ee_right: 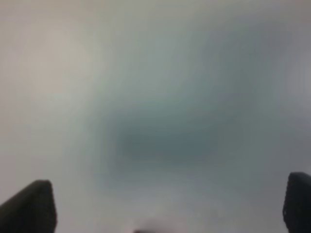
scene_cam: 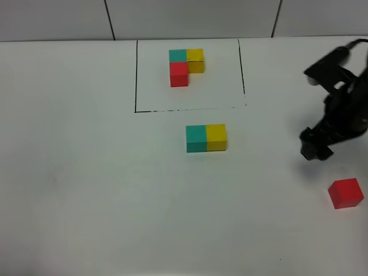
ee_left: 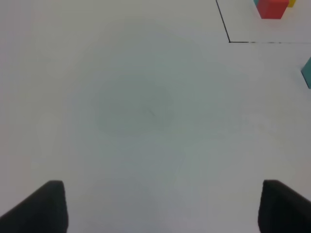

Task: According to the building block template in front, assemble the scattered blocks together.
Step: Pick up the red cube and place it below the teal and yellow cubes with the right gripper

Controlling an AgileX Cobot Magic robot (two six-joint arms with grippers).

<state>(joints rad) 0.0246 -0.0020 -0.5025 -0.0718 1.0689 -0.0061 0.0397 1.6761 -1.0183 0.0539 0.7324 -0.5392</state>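
Note:
Next, I close my right gripper on the opposite sides (scene_cam: 345, 194) of the loose red block, which lies alone, away from the loose teal and yellow blocks.
The template (scene_cam: 185, 65) is a teal, yellow and red L-shaped cluster inside a thin black drawn rectangle at the back. In front of it a loose teal block (scene_cam: 196, 139) and a loose yellow block (scene_cam: 217, 137) sit side by side, touching. The loose red block (scene_cam: 346, 192) lies alone at the far right. My right gripper (scene_cam: 315, 148) hovers low just behind and left of the red block, open and empty; its wrist view is blurred, showing only fingertips (ee_right: 29, 208). My left gripper (ee_left: 158, 206) is open over bare table, out of the high view; the template's red cube (ee_left: 272, 8) and the teal block's edge (ee_left: 307, 73) show.
The white table (scene_cam: 86, 190) runs to a tiled wall at the back (scene_cam: 190, 17). The rectangle's front line (scene_cam: 190, 108) lies between the template and the teal-yellow pair. The right arm's dark body (scene_cam: 339, 86) hangs over the right edge.

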